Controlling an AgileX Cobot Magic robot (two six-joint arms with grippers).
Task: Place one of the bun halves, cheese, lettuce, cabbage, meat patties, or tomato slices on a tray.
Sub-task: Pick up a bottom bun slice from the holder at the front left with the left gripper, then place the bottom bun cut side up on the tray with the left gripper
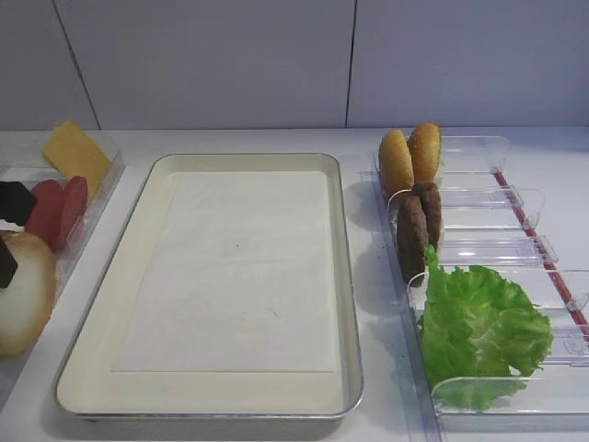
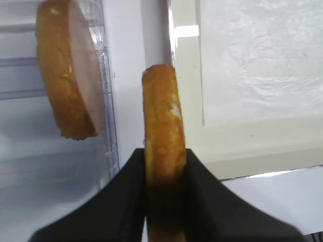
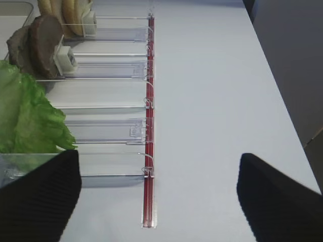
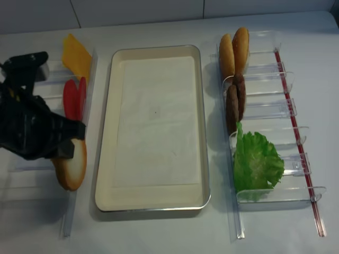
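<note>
Next, I set the bun half down with my left gripper on the white liner in the tray's near half (image 4: 158, 153) (image 2: 290, 49). The bun half now hangs beside the cream tray.
My left gripper (image 2: 165, 157) is shut on a bun half (image 2: 162, 121), held edge-on just left of the cream tray (image 2: 252, 143). From above, that bun half (image 4: 71, 164) hangs beside the tray (image 4: 106, 159). Its mate (image 2: 68, 70) stands in a clear bin. Behind it are the tomato slices (image 4: 74, 98) and the cheese (image 4: 77, 55). Right of the tray stand the meat patties (image 4: 235, 100) and the lettuce (image 4: 257, 161). My right gripper (image 3: 159, 201) is open over bare table beside the lettuce (image 3: 25, 116). Cabbage is out of view.
Two golden-orange ovals (image 4: 234, 47) stand upright behind the patties. Rows of narrow clear bins (image 4: 265, 114) flank the tray on both sides, and a red strip (image 3: 149, 126) runs along the right row. The tray's white liner (image 1: 239, 267) is bare.
</note>
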